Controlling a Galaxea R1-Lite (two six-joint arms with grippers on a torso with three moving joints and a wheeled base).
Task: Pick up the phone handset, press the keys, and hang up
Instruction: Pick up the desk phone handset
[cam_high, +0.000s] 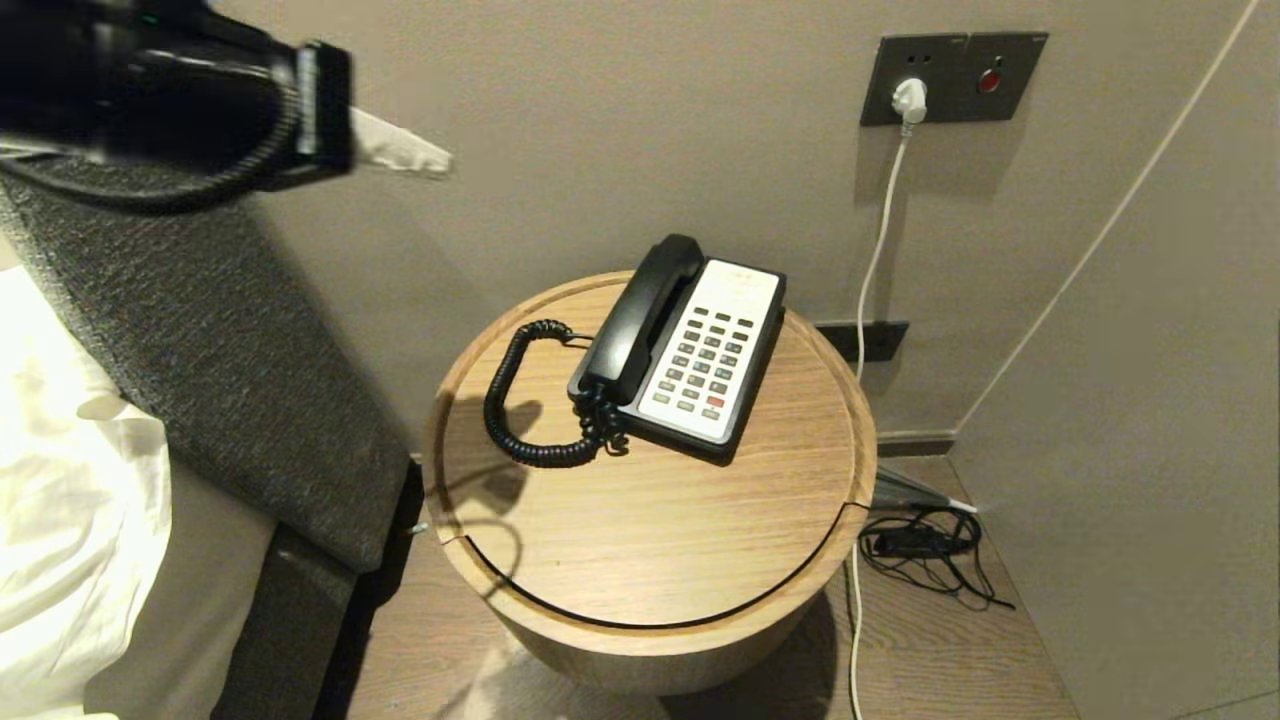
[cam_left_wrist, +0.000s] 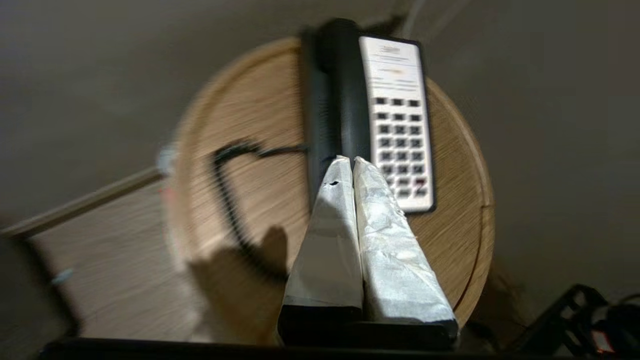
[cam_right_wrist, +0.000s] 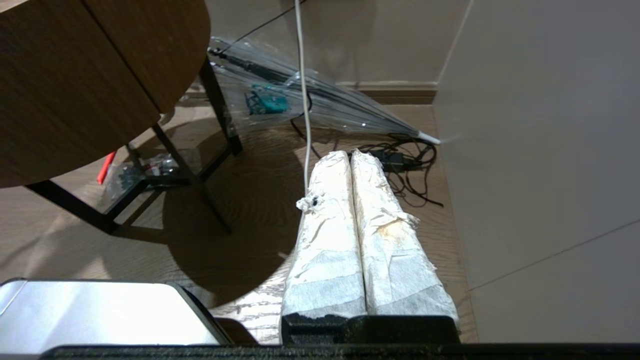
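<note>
My left gripper should next move to the black handset's middle (cam_high: 636, 310) (cam_left_wrist: 352, 114), between its two thick ends, and close there to lift the handset.
A black desk phone with a white keypad panel (cam_high: 712, 352) sits on a round wooden side table (cam_high: 650, 520). Its black handset (cam_high: 640, 315) lies in the cradle on the phone's left side, and a coiled black cord (cam_high: 520, 400) loops out onto the tabletop. My left gripper (cam_high: 435, 160) is shut and empty, held high up and to the left of the phone. In the left wrist view its tape-wrapped fingertips (cam_left_wrist: 350, 161) point down at the handset (cam_left_wrist: 340, 90) and keypad (cam_left_wrist: 400, 135). My right gripper (cam_right_wrist: 350, 155) is shut and empty, low beside the table, out of the head view.
A grey upholstered headboard (cam_high: 220, 330) and white bedding (cam_high: 70, 480) stand to the left. A wall socket with a white plug (cam_high: 908, 100) and hanging cable is behind the table. Tangled black cables (cam_high: 925, 545) and a folded clear umbrella (cam_right_wrist: 310, 100) lie on the floor at the right.
</note>
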